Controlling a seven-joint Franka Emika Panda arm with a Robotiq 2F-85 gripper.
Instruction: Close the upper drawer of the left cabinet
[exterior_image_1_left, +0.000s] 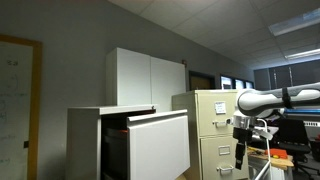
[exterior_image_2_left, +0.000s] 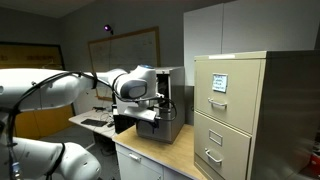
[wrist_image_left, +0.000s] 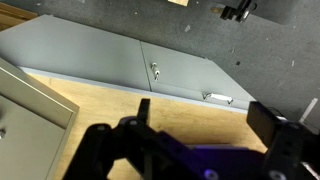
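Observation:
Next, I move my gripper to the upper drawer's front (exterior_image_1_left: 183, 131), high up at the end beside the beige filing cabinet, and close it there.
In an exterior view the left cabinet (exterior_image_1_left: 85, 140) is a low light-grey metal unit with a flat top. Its upper drawer (exterior_image_1_left: 158, 146) stands pulled out, its plain front tilted toward the camera. My gripper (exterior_image_1_left: 241, 152) hangs at the end of the arm, well to the right of the drawer, in front of the beige filing cabinet. In the wrist view my gripper (wrist_image_left: 205, 115) is open and empty, two dark fingers spread over a wooden surface. It also shows in an exterior view (exterior_image_2_left: 150, 120). The drawer is out of the wrist view.
A beige filing cabinet (exterior_image_1_left: 212, 130) (exterior_image_2_left: 232, 110) stands behind my gripper. A tall white two-door cabinet (exterior_image_1_left: 147, 78) (wrist_image_left: 120, 65) is behind. A wooden table top (exterior_image_2_left: 165, 150) lies under the arm. A grey box (exterior_image_2_left: 172, 105) sits on it.

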